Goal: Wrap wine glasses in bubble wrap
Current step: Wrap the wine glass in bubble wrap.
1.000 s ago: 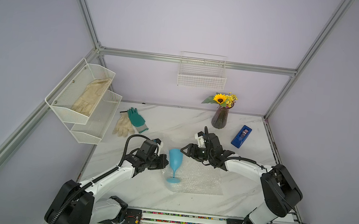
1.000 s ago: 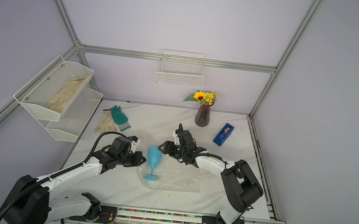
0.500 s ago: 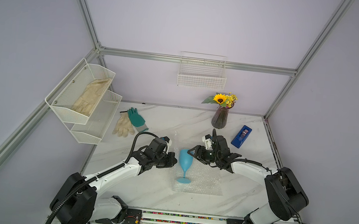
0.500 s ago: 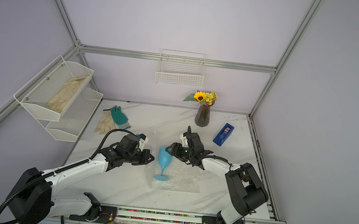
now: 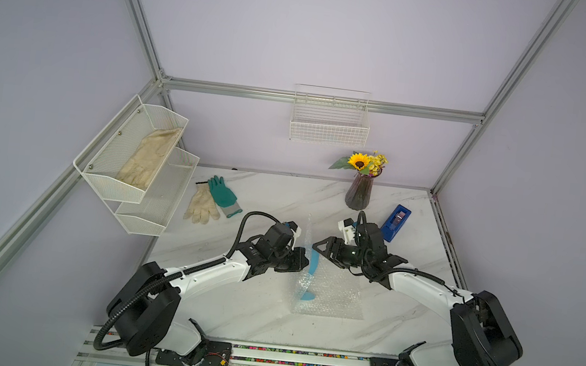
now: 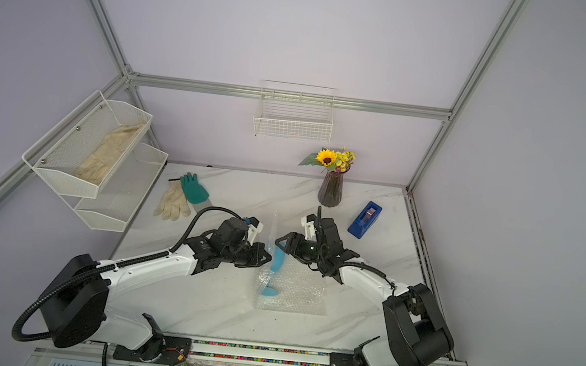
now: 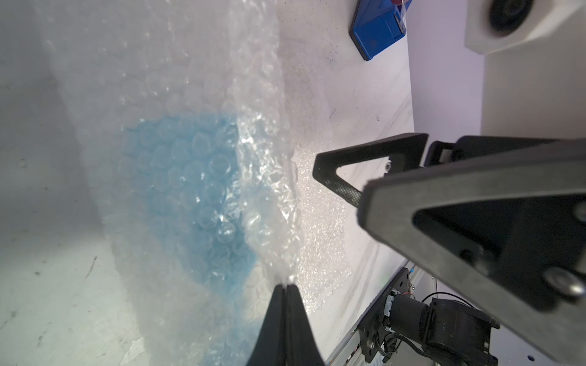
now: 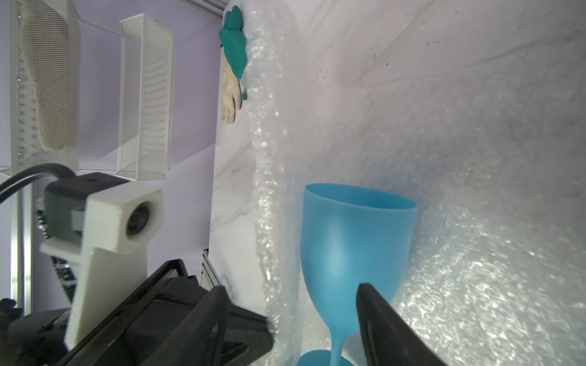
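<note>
My left gripper will need to wait to take the glass's wrapped bowl [image 8: 360, 244] until my right gripper pins the wrap's raised edge over the glass, as my left gripper pinches only that edge.
The light-blue wine glass [image 5: 313, 269] [image 6: 278, 262] lies on its side on the bubble wrap [image 5: 338, 296] [image 6: 303, 292] in both top views. My left gripper [image 5: 302, 259] [image 7: 285, 286] is shut on the wrap's left edge and holds it raised against the glass's left side. Through that film, the left wrist view shows the glass [image 7: 190, 190] as a blue blur. My right gripper [image 5: 316, 251] [image 8: 291, 294] stands open just right of the bowl's rim, touching nothing that I can see. In the right wrist view the glass [image 8: 355, 240] lies before the lifted wrap [image 8: 459, 190].
A purple vase with a sunflower [image 5: 358, 195] and a blue tape dispenser [image 5: 396, 222] stand behind the right arm. Gloves [image 5: 212, 201] lie at the back left, under wire racks [image 5: 136, 162] on the left wall. A wire basket [image 5: 329, 124] hangs on the back wall.
My left gripper has carried the wrap's left edge to the right and up. The glass has shifted right with it. My right gripper has drawn back to the right, still open.
</note>
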